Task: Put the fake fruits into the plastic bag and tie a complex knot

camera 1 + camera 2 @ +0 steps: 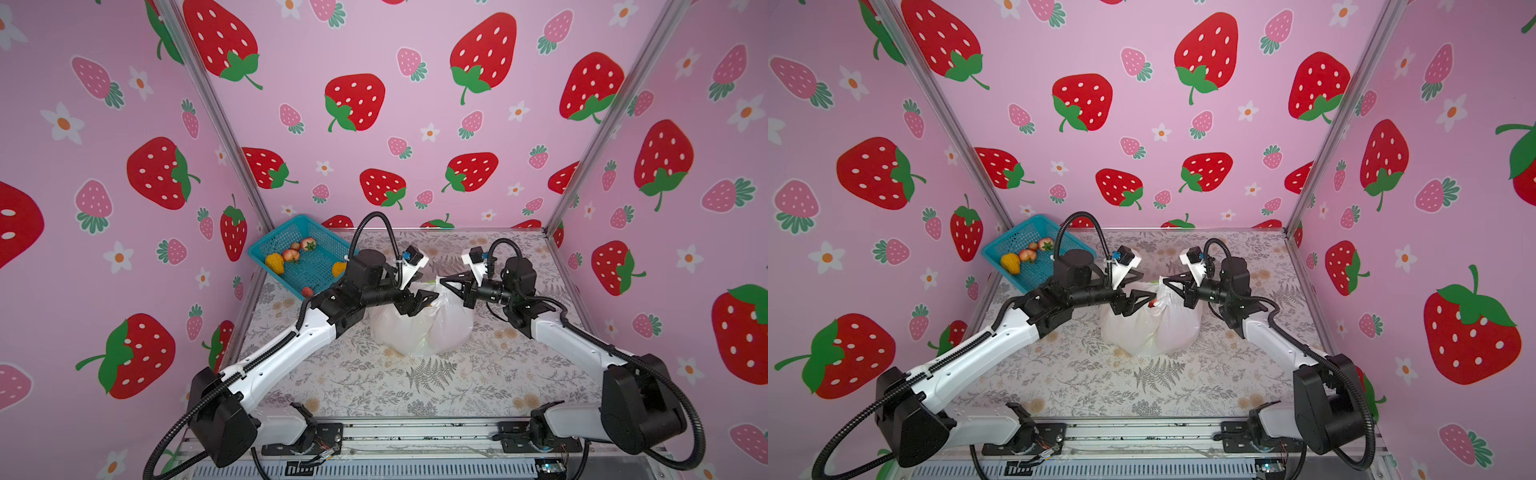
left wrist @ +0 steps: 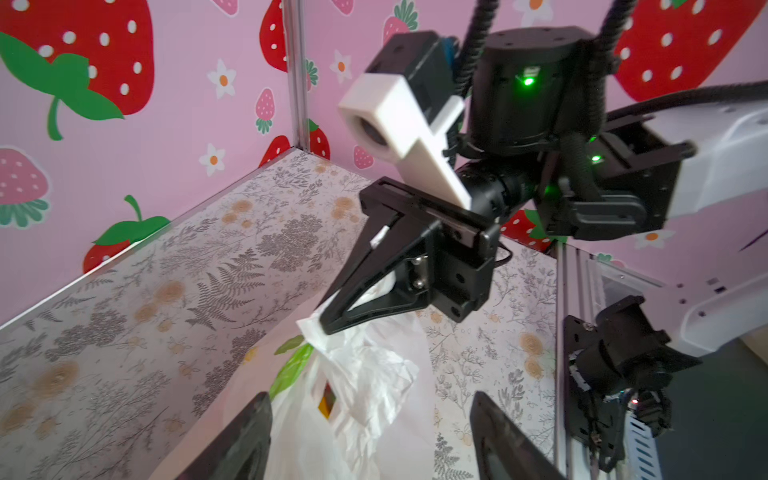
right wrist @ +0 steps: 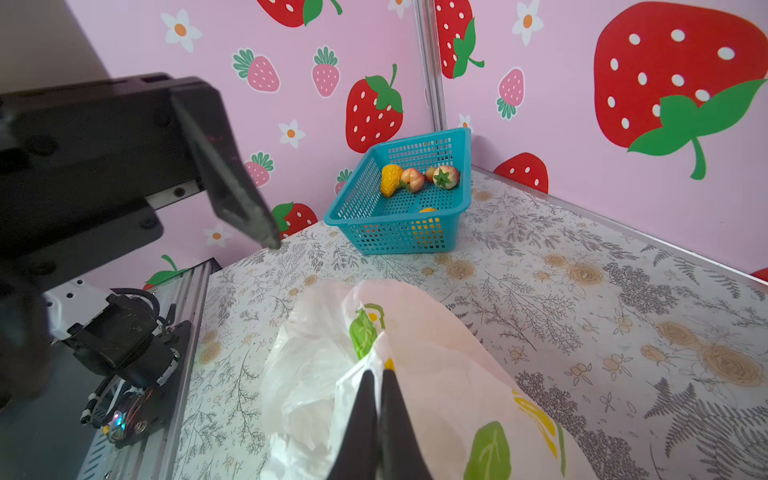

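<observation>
I need to pinch the leaf-printed film (image 2: 292,368) with my left gripper while my right gripper gathers the top again, because the bag gapes over an orange-red piece below my right gripper's hold.
The plastic bag (image 1: 419,328) (image 1: 1150,328) stands full at mid-table, white with lemon and leaf prints. Its top is a crumpled bunch (image 2: 374,370); I cannot tell whether it is a knot. My right gripper (image 1: 442,282) (image 1: 1165,280) (image 3: 376,374) is shut on the bag's top film, its tip showing in the left wrist view (image 2: 328,324). My left gripper (image 1: 426,301) (image 1: 1148,301) (image 2: 370,399) is open, its fingers either side of the bunch without touching it. An orange-red piece (image 2: 326,403) shows through a gap in the bag. Several fake fruits (image 1: 291,254) (image 3: 412,179) lie in the basket.
The teal mesh basket (image 1: 291,226) (image 1: 1034,224) (image 3: 415,139) sits in the back left corner against the pink walls. The floral table (image 1: 374,386) runs to a metal rail along the front, where both arm bases stand.
</observation>
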`<control>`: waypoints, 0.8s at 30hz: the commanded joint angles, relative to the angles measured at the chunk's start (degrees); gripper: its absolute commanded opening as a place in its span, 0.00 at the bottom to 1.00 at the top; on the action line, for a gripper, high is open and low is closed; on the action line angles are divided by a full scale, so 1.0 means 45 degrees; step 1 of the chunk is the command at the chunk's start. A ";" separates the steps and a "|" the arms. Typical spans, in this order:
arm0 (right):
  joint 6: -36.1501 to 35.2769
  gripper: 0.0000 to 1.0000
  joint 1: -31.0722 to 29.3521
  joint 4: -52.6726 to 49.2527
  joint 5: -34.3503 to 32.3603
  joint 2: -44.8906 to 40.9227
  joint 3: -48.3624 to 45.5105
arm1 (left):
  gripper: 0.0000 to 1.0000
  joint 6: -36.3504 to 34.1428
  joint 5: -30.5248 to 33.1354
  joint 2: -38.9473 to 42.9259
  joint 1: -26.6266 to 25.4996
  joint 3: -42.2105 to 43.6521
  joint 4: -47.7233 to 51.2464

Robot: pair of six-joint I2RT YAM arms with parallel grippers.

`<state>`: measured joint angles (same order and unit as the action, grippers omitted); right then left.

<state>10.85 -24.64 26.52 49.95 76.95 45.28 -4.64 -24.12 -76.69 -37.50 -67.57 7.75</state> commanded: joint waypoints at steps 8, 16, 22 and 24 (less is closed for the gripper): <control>0.1327 0.00 -0.0068 0.1482 0.0142 -0.0400 -0.0254 | 0.82 -0.1750 -0.0071 -0.2798 0.0032 -0.2399 0.1775; 0.1788 0.00 -0.0129 0.1645 0.0123 -0.0262 -0.0120 | 0.67 -0.2000 -0.0481 -0.3572 0.0063 -0.2523 0.1339; 0.1749 0.00 -0.0149 0.1625 0.0013 -0.0177 -0.0198 | 0.51 -0.1691 -0.0888 -0.3779 0.0178 -0.2631 0.0985; 0.1749 0.00 -0.0149 0.1625 -0.0022 -0.0180 -0.0198 | 0.43 -0.1624 -0.1023 -0.3779 0.0222 -0.2602 0.0887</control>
<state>18.37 -25.02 31.33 49.84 76.73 44.56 -11.92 -26.30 -93.03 -36.91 -76.88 13.50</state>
